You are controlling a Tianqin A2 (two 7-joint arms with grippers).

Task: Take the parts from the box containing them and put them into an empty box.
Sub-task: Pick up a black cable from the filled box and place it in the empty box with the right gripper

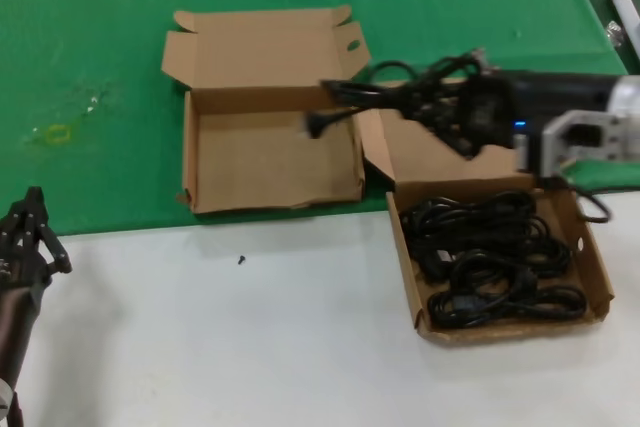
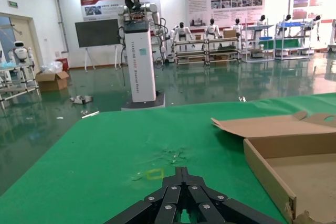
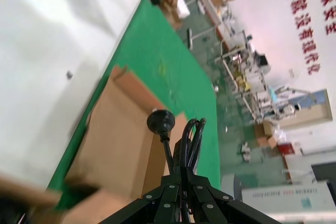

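Note:
My right gripper is going to let go of the black power cord on the middle of the empty box's cardboard bottom (image 1: 254,152) (image 3: 122,134).
My right gripper (image 1: 335,88) is shut on a black power cord (image 1: 430,85) and holds it in the air over the right wall of the empty box (image 1: 205,162). The cord's round plug (image 1: 318,124) dangles above the box floor. In the right wrist view the gripper (image 3: 181,171) pinches the looped cord (image 3: 186,137), with the plug (image 3: 160,121) hanging over the cardboard floor (image 3: 118,145). The box containing the parts (image 1: 601,282) lies to the right on the white table with several coiled cords (image 1: 495,257) inside. My left gripper (image 1: 34,199) is shut and parked at the near left.
Both boxes have their lids folded back. A green mat (image 1: 90,37) covers the far half of the table and carries a small yellow mark (image 1: 57,133). A tiny dark speck (image 1: 241,260) lies on the white surface. From the left wrist, the gripper (image 2: 182,170) points across the mat beside the empty box (image 2: 265,174).

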